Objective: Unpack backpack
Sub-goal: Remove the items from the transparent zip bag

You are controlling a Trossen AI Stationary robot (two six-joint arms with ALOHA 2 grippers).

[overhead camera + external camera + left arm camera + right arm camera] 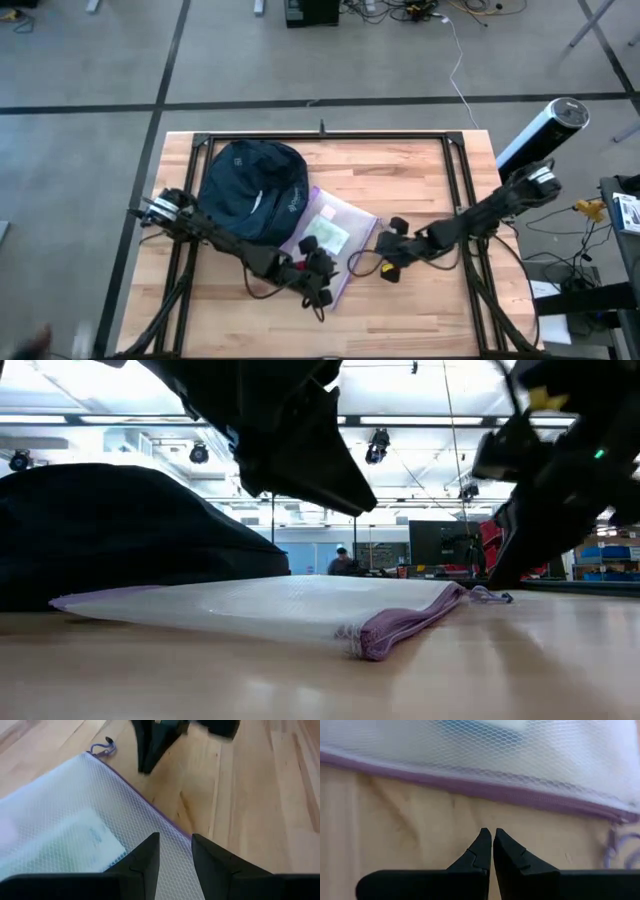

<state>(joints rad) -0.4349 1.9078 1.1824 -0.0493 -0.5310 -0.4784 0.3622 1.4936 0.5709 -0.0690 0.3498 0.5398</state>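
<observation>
The pouch's opening is lying flat along its purple edge, so next my right gripper will reach under the upper layer [175, 847] there and lift it, with my left gripper open close by.
The dark navy backpack [250, 188] lies on its side at the table's far left, also in the low view [120, 530]. Beside it, flat on the wood, lies a clear mesh zip pouch [330, 240] with a purple edge [485, 790] and papers inside. My left gripper [175, 857] hangs open above the pouch's near right part [325, 272], nothing between its fingers. My right gripper [492, 834] is shut, its tips low over the bare wood just right of the pouch's zip edge [385, 262]. I cannot tell whether they touch the table.
A black metal frame [320, 138] runs around the tabletop. The pouch's purple pull cord [102, 749] lies on the wood at its corner. A white cylinder [545, 130] stands off the table's right. Bare wood [420, 310] lies near and right. A person [343, 560] shows far behind.
</observation>
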